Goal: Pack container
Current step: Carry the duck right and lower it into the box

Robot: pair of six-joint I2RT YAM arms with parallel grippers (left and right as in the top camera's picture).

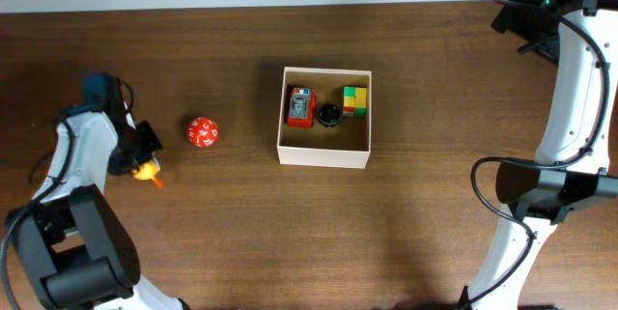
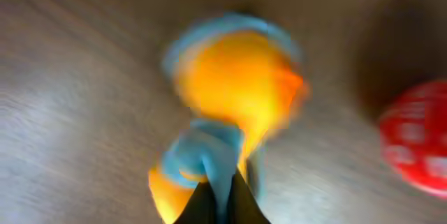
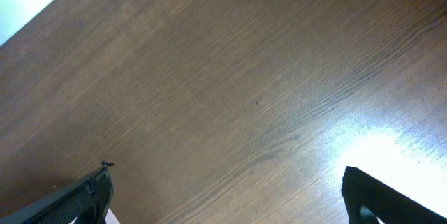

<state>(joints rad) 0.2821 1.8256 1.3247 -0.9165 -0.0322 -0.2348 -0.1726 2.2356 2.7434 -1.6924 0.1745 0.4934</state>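
Note:
The robot's left gripper will set the orange and blue toy down between the red and grey toy and the container's near side (image 1: 308,137).
The container (image 1: 323,156), a square white-walled box with a tan inside, sits mid-table. In it lie a red and grey toy (image 1: 300,107), a small black round piece (image 1: 328,115) and a green, yellow and red block (image 1: 355,100). At the far left my left gripper (image 1: 143,158) is shut on an orange and blue toy (image 1: 148,171). The left wrist view is blurred, with the left gripper (image 2: 222,197) pinching a blue part of that toy (image 2: 237,88). My right gripper (image 3: 227,182) stands open over bare wood, far from the box at the back right (image 1: 526,15).
A red many-sided die (image 1: 203,132) with white marks lies on the table between the left gripper and the box, and shows at the right edge of the left wrist view (image 2: 419,137). The table's far edge meets a white wall.

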